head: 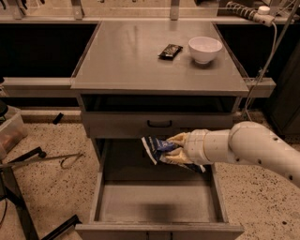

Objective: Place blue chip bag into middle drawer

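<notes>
The gripper needs to release the blue chip bag on the middle of the open drawer's bare bottom (pixel 155 189).
My gripper (pixel 174 149) is shut on the blue chip bag (pixel 157 148), a glossy blue foil bag with white patches. It holds the bag in the air over the back of the open middle drawer (pixel 159 202), a deep grey metal box with tall side walls and a bare flat floor. The bag hangs just below the closed drawer front with the black handle (pixel 159 123). My white arm (pixel 248 146) reaches in from the right.
On the grey cabinet top (pixel 126 61) stand a white bowl (pixel 204 48) and a small dark snack wrapper (pixel 169 50). A power strip (pixel 243 11) and cable run at the back right. Black stand legs (pixel 18 197) lie on the speckled floor at left.
</notes>
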Tool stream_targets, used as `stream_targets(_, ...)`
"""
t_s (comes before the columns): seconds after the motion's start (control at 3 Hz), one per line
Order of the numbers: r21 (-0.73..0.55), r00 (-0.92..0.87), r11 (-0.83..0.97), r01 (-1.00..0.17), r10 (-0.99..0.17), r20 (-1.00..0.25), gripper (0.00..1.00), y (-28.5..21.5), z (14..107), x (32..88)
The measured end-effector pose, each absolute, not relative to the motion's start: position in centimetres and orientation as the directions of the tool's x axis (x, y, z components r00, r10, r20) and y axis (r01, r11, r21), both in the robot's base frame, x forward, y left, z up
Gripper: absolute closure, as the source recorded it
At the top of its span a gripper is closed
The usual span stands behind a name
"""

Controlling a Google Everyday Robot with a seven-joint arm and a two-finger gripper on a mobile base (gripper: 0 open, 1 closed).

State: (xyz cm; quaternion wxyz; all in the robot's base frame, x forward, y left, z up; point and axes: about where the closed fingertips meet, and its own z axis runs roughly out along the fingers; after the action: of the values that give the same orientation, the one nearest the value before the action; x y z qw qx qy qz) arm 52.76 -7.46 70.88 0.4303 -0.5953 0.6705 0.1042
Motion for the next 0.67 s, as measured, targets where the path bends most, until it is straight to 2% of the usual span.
stream_targets(0.33,-0.362,0.07,0.278,-0.89,-0.7,-0.71,1.0,-7.8,67.7,52.9)
stream_targets(0.67,-0.336,0.022,0.32,-0.886,-0.696,-0.718,1.0,-8.3,59.9,52.8)
